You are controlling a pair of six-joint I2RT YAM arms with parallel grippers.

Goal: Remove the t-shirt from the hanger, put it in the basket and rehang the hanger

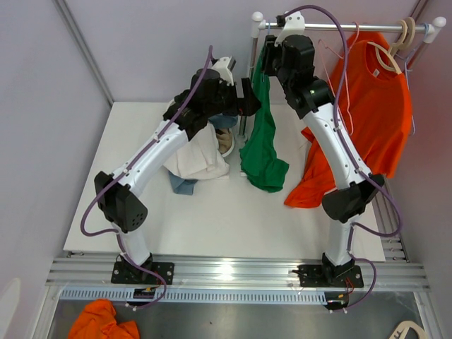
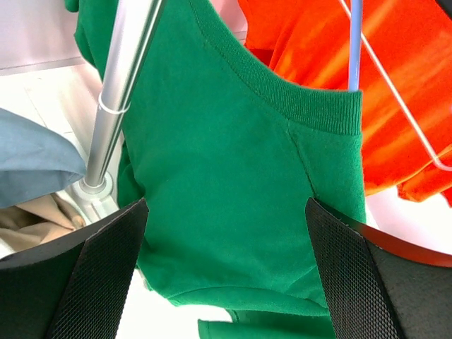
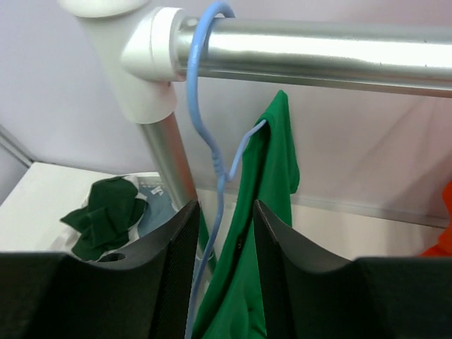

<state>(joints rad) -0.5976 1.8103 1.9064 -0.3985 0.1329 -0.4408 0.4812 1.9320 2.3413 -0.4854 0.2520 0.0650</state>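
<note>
I need to next lower my left gripper to the lower end of the green t-shirt's near-side sleeve (image 1: 271, 183) and close it there.
A green t-shirt (image 1: 265, 141) hangs from a thin blue wire hanger (image 3: 212, 141) hooked on the left end of the rack rod (image 3: 318, 53). Its lower part rests on the table. My right gripper (image 1: 271, 56) (image 3: 226, 212) is up at the rod. Its jaws stand narrow, with the hanger wire in the gap between them and green fabric beyond the fingertips. My left gripper (image 1: 249, 99) (image 2: 226, 205) is wide open beside the shirt, facing its shoulder and ribbed collar (image 2: 282, 92) without touching. The hanger also shows in the left wrist view (image 2: 355, 42).
An orange t-shirt (image 1: 378, 106) hangs on a wooden hanger (image 1: 392, 53) at the rod's right end. The rack's upright pole (image 2: 116, 99) stands just left of the green shirt. A pile of clothes (image 1: 201, 159) lies under my left arm. An orange cloth (image 1: 106, 321) lies below the table's front edge.
</note>
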